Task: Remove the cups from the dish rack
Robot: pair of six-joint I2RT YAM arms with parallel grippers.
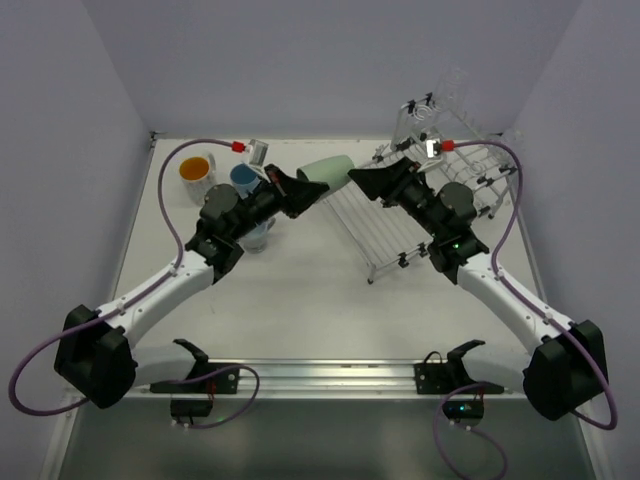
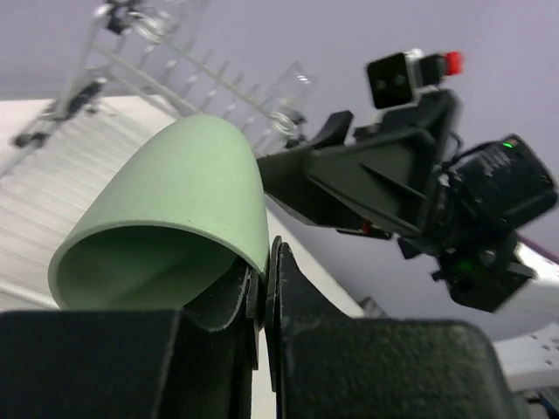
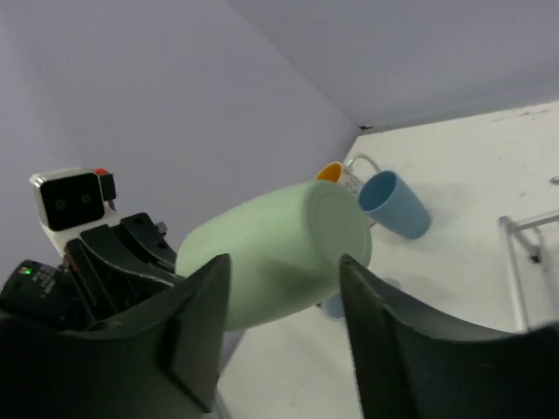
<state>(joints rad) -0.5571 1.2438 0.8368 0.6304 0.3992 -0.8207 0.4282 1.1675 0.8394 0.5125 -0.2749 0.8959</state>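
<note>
My left gripper has the pale green cup. Next, I let go of it on the table (image 1: 177, 239) in front of the white mug that is orange inside.
My left gripper (image 1: 314, 188) is shut on the rim of the pale green cup (image 1: 328, 171) and holds it on its side in the air, left of the dish rack (image 1: 385, 225). In the left wrist view the fingers (image 2: 288, 288) pinch the cup's wall (image 2: 175, 209) at the open mouth. My right gripper (image 1: 357, 178) is open, facing the cup's closed base. In the right wrist view its gripper (image 3: 284, 297) has both fingers in front of the cup (image 3: 279, 249), without touching it. Two clear glasses (image 1: 432, 108) hang on the rack's raised back.
A white mug with orange inside (image 1: 196, 172) and a light blue cup (image 1: 244, 180) stand at the back left. Another cup (image 1: 258, 237) stands under my left arm. The two arms nearly meet over the table's middle. Walls close off the left, right and back.
</note>
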